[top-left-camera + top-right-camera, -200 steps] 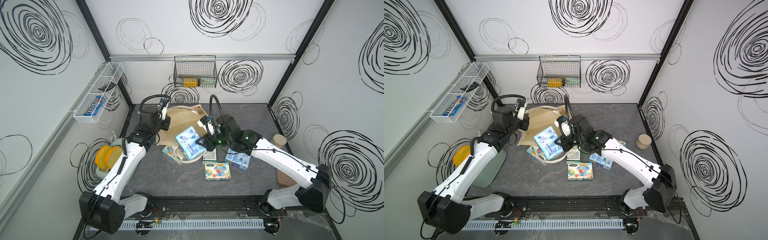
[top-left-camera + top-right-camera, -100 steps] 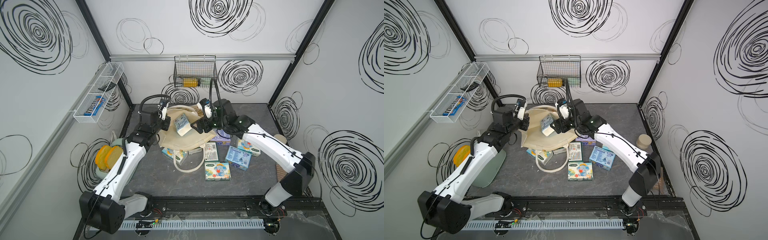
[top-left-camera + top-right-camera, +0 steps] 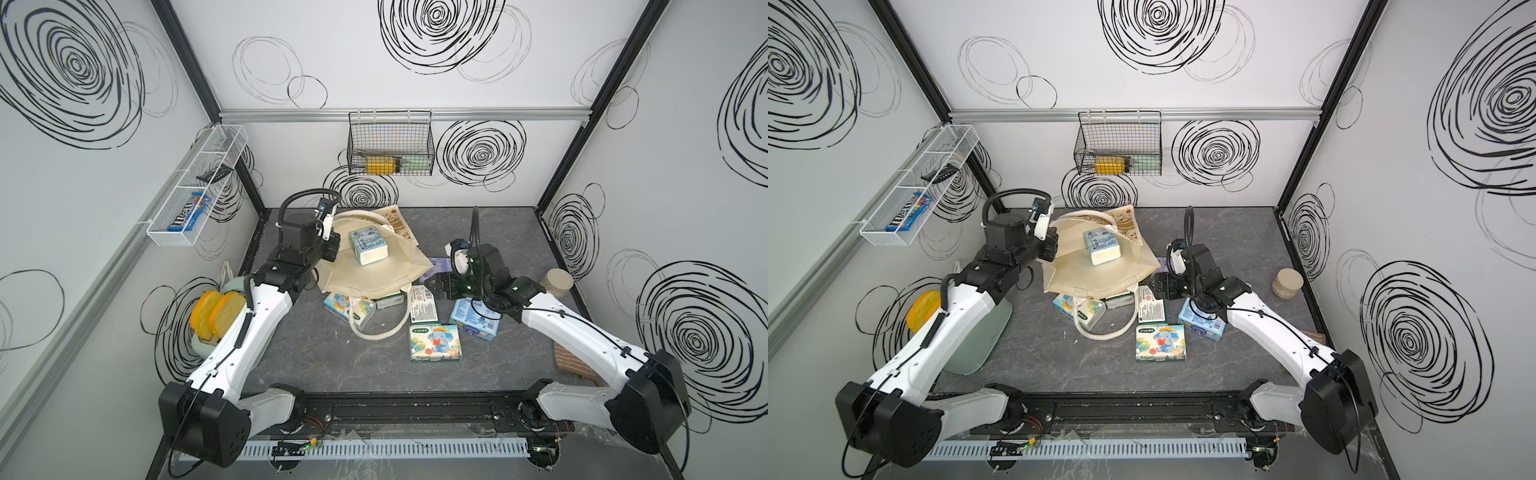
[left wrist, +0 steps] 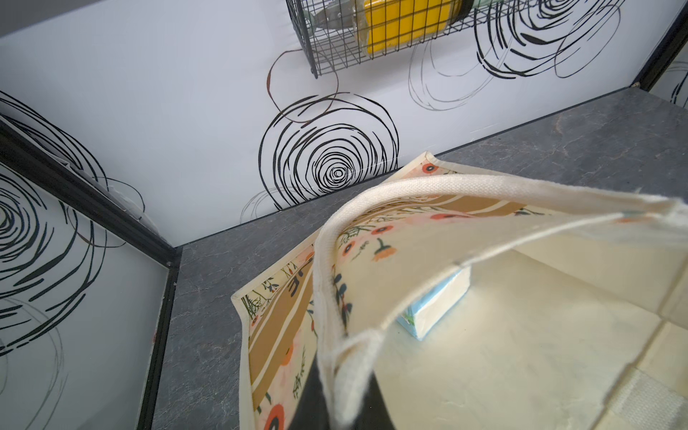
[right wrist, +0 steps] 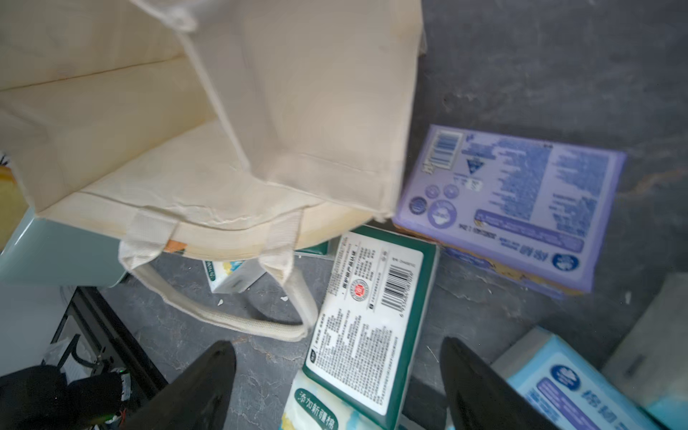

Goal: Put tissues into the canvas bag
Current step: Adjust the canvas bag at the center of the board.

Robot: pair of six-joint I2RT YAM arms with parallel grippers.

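The robot's left gripper will release the canvas bag, standing upright on the table (image 3: 372, 269) behind the packs, below the black wire basket.
The cream canvas bag (image 3: 374, 270) lies with its mouth held up. My left gripper (image 3: 330, 245) is shut on its handle by the rim (image 4: 346, 357). One light blue pack of tissues (image 3: 368, 246) rests inside the bag (image 4: 435, 309). My right gripper (image 3: 434, 286) hangs open and empty just right of the bag, over a dark green pack (image 5: 372, 316), its fingers (image 5: 208, 379) wide apart. A purple pack (image 5: 513, 201), a light blue pack (image 3: 473, 322), an elephant pack (image 3: 435, 342) and another pack (image 3: 345, 305) under the loose handle lie on the table.
A black wire basket (image 3: 390, 143) hangs on the back wall and a white wire shelf (image 3: 195, 187) on the left wall. A beige jar (image 3: 559, 281) stands far right. A toaster with bread slices (image 3: 216, 316) sits at the left.
My right gripper carried a light blue pack to the bag, opened and let it drop inside, then drew back to the right. The left arm has not moved.
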